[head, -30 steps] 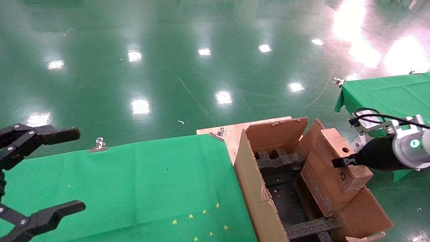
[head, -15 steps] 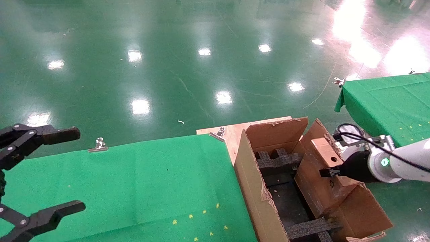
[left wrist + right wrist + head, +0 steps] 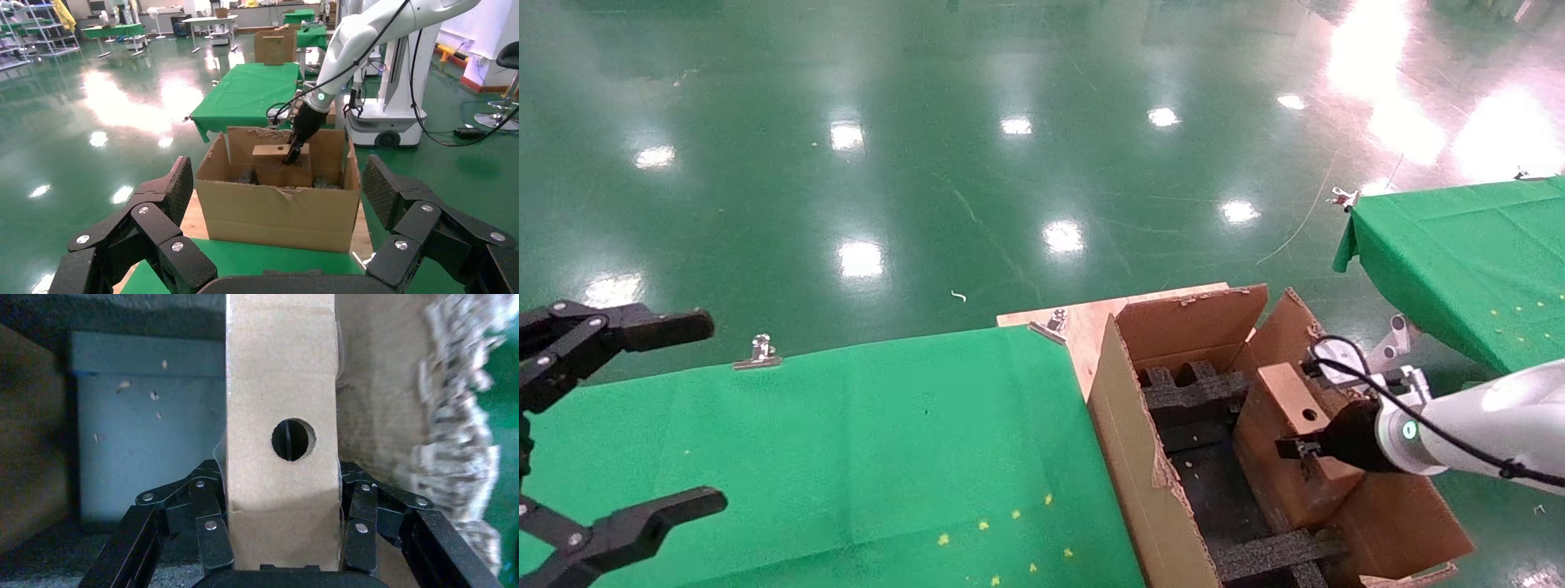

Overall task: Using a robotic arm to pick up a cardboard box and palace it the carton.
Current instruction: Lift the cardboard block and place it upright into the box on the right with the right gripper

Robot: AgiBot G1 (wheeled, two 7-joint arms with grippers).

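Note:
Next, I release the cardboard box, now on edge inside the carton, with my right gripper between the foam blocks, against the carton's side (image 3: 1271, 472) nearest its arm.
The cardboard box (image 3: 1283, 445), small and brown with a round hole in its narrow upper face, hangs upright in my right gripper, partly lowered into the carton (image 3: 1136, 457), near its right wall. My right gripper (image 3: 1295, 449) is shut on the box's two broad sides. The right wrist view shows the black fingers (image 3: 211, 533) pressing either side of the cardboard box (image 3: 281, 386). The left wrist view shows the cardboard box (image 3: 275, 168) partly sunk below the carton (image 3: 281, 211) rim. My left gripper (image 3: 641, 416) hangs open at the far left over the green cloth, holding nothing.
Black foam blocks (image 3: 1193, 392) line the carton floor. The carton sits on a wooden board (image 3: 1083, 322) beside the green-clothed table (image 3: 846, 441), which has metal clips (image 3: 760, 351) on its edge. A second green table (image 3: 1459, 245) stands at the right.
My right arm has carried the cardboard box leftward and down, so it now sits lower inside the carton. The left arm has not moved.

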